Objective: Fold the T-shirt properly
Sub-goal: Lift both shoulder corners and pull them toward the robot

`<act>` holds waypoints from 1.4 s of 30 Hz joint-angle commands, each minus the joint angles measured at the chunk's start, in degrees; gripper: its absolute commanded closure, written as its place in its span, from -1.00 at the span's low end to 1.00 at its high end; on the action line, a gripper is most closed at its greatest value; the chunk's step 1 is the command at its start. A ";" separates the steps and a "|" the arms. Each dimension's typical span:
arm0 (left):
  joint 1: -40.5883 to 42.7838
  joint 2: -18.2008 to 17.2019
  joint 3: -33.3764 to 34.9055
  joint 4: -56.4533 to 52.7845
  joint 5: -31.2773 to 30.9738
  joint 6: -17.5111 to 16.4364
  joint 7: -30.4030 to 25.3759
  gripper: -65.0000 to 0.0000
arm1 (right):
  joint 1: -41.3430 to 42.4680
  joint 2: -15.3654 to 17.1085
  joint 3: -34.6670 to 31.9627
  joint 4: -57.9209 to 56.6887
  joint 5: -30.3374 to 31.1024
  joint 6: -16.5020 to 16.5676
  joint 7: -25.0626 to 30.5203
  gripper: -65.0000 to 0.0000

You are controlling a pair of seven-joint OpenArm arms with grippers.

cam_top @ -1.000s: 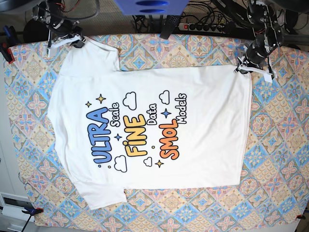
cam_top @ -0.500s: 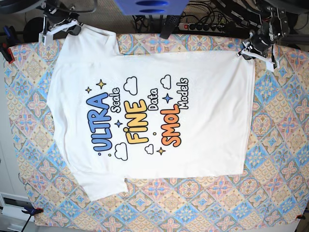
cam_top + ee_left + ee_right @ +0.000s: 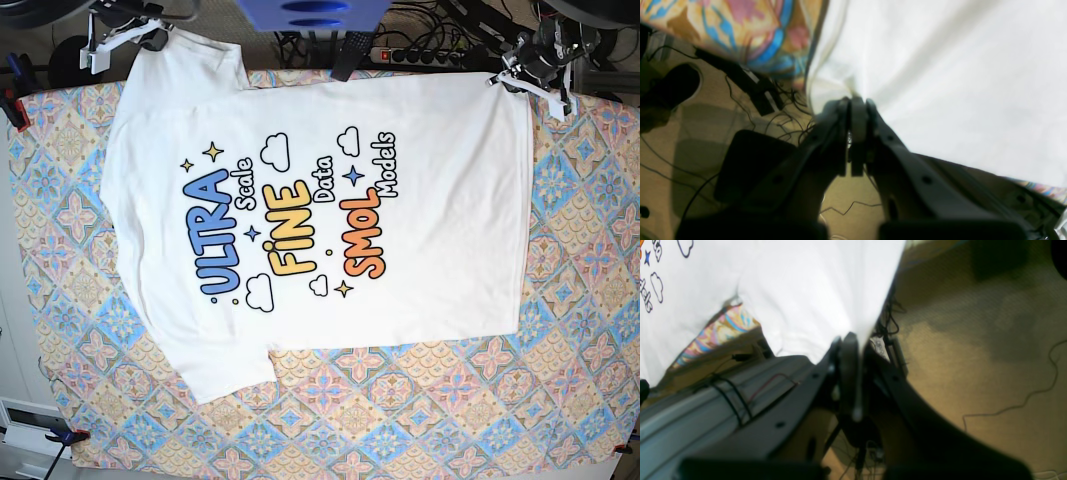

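Observation:
My right gripper needs to let go of the T-shirt's near corner on the white cloth [image 3: 172, 243] next to the blue ULTRA lettering.
The white T-shirt [image 3: 320, 220] lies spread flat, print up, on the patterned table, its near edge lifted at both corners. My left gripper [image 3: 507, 75] is shut on the shirt's near left corner; in the left wrist view its fingers [image 3: 858, 113] pinch the white cloth [image 3: 940, 66]. My right gripper [image 3: 152, 38] is shut on the near right corner by the sleeve; in the right wrist view it [image 3: 848, 340] pinches the cloth [image 3: 813, 290] past the table's near edge.
The patterned tablecloth [image 3: 560, 300] shows around the shirt. A blue object [image 3: 310, 15] and a power strip with cables [image 3: 420, 55] sit past the table's near edge. Clamps hold the cloth at the far right corner.
Both grippers have pulled the shirt's near corners toward my base. The whole shirt has slid that way, leaving more tablecloth bare along the far edge.

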 commanded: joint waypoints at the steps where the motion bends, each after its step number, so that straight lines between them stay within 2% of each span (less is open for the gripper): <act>1: 1.29 -1.37 -0.45 1.33 0.00 0.03 -0.14 1.00 | -1.55 0.07 1.33 1.52 0.37 0.43 0.40 1.00; 8: -1.18 -2.16 -0.71 2.56 -0.09 0.03 -0.32 1.00 | -3.49 -0.01 5.11 5.56 0.46 0.43 0.31 1.00; 14: -5.92 -1.98 -1.50 2.56 -0.17 0.03 -0.32 1.00 | 2.67 -0.01 5.46 5.65 3.89 0.43 -0.13 1.00; 20: -11.90 -0.93 -1.24 2.38 -0.44 0.03 -0.32 1.00 | 11.98 0.07 4.93 5.12 3.98 0.43 -0.22 1.00; 27: -19.55 1.18 -0.98 2.12 0.09 0.03 0.03 1.00 | 25.87 0.07 4.85 2.75 3.89 0.43 -7.34 1.00; 31: -23.86 2.50 -0.98 0.01 0.18 0.12 0.03 1.00 | 31.50 0.07 4.67 -3.49 3.89 0.43 -7.69 1.00; 36: -29.83 2.59 -0.98 -7.37 0.09 0.12 -0.06 1.00 | 38.01 0.07 1.07 -10.70 3.80 0.43 -7.60 1.00; 42: -32.74 2.68 -1.15 -11.77 0.00 0.12 -0.23 1.00 | 43.98 0.07 -2.01 -15.27 3.80 0.43 -7.34 1.00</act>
